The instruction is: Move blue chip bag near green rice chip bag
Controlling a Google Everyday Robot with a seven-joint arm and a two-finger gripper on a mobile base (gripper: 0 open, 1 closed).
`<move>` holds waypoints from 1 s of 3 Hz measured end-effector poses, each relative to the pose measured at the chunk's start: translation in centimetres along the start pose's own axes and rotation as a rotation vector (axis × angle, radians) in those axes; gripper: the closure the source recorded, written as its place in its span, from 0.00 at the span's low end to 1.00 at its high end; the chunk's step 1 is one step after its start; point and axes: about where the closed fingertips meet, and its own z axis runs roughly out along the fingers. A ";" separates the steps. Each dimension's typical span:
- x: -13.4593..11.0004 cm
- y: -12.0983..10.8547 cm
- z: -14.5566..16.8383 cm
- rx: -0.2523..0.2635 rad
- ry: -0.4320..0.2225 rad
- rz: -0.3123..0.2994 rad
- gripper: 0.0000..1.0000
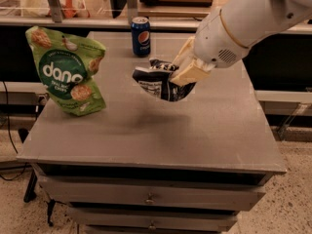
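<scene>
My gripper is going to release the blue chip bag on the table point(101, 104), so that it lies against the lower edge of the green rice chip bag.
The blue chip bag point(158, 80), dark navy with white panels, hangs in the air above the middle of the grey table point(204, 130), casting a shadow below it. My gripper point(184, 70), with cream fingers on a white arm reaching in from the upper right, is shut on the bag's right side. The green rice chip bag point(67, 72), bright green with white "dang" lettering, stands tilted at the table's left side, well to the left of the held bag.
A blue soda can point(140, 36) stands upright at the table's back edge, just behind the held bag. A counter with clutter point(73, 4) runs behind the table. Drawers point(151, 199) sit under the tabletop at the front.
</scene>
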 end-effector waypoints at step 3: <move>-6.6 1.9 5.5 -0.039 -0.093 -0.095 1.00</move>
